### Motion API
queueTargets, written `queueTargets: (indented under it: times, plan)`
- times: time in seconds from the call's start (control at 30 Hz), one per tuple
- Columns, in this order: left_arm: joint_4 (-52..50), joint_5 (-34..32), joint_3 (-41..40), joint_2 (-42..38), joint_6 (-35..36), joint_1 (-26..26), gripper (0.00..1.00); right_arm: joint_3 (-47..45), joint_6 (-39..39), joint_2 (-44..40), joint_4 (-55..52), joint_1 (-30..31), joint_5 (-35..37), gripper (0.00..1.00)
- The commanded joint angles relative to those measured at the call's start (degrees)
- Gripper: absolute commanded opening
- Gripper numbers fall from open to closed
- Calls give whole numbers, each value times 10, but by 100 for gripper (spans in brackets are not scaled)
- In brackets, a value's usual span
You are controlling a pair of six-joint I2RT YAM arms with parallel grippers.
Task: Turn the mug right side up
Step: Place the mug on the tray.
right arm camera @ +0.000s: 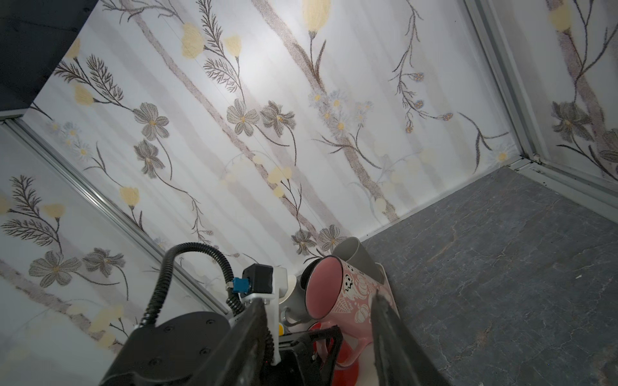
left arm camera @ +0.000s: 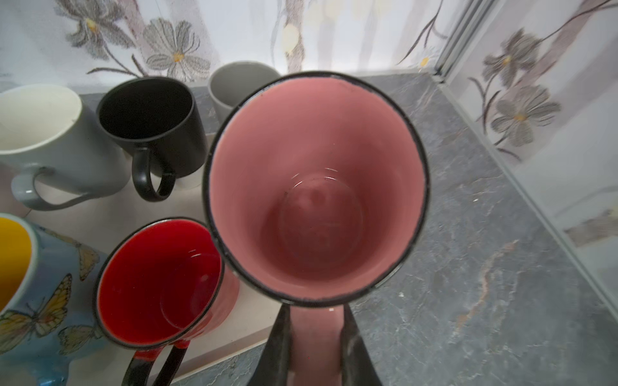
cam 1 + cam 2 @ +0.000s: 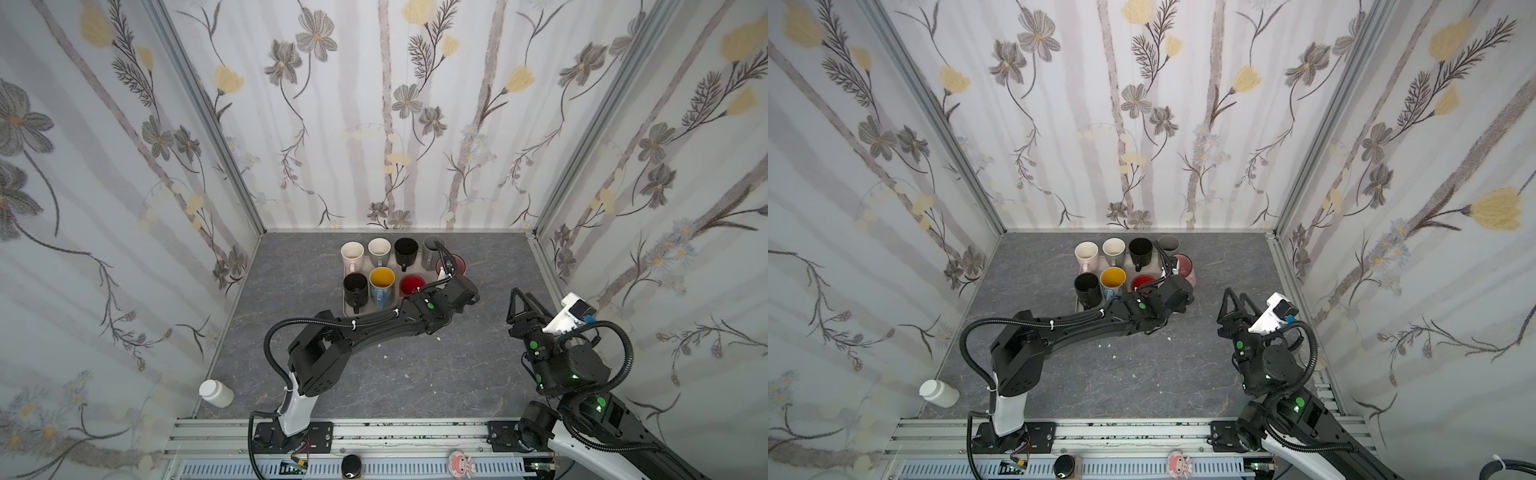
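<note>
My left gripper needs to release the pink mug and leave it on the tray's bare corner [image 3: 436, 285] [image 2: 277, 292], beside the red mug. The pink mug now hangs over the tray.
The pink mug [image 2: 316, 187] with white patterns on its side [image 1: 356, 294] hangs mouth up over the right end of the beige tray [image 2: 110, 214], next to the red mug [image 2: 157, 280]. My left gripper [image 2: 316, 310] is shut on its pink handle, one finger on each side. In both top views the mug [image 3: 455, 262] [image 3: 1185, 268] shows just beyond the left wrist. I cannot tell whether its base touches the tray. My right gripper [image 3: 519, 301] [image 1: 319, 297] hovers open to the right of the tray, holding nothing.
On the tray stand several upright mugs: cream [image 3: 352, 253], grey-white [image 3: 379, 249], black [image 3: 406, 251], grey [image 3: 430, 249], another black [image 3: 355, 286], blue with yellow inside [image 3: 381, 282]. Flowered walls close in the grey table. A white bottle [image 3: 216, 392] stands at front left.
</note>
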Motion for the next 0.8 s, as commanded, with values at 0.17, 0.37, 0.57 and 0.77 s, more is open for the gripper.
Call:
queueTargets:
  times: [0.17, 0.37, 0.57, 0.77]
  plan:
    - [2, -53, 19, 49, -42, 5, 0, -8, -15, -21, -14, 0, 13, 52]
    - [-18, -70, 28, 69, -44, 6, 0, -15, -20, -36, -12, 0, 20, 52]
    - [-47, -79, 32, 84, -63, 9, 0, -24, -15, -51, -15, 0, 24, 53]
    - [-42, -63, 21, 77, -69, 9, 26, -25, -10, -53, -20, 0, 23, 62]
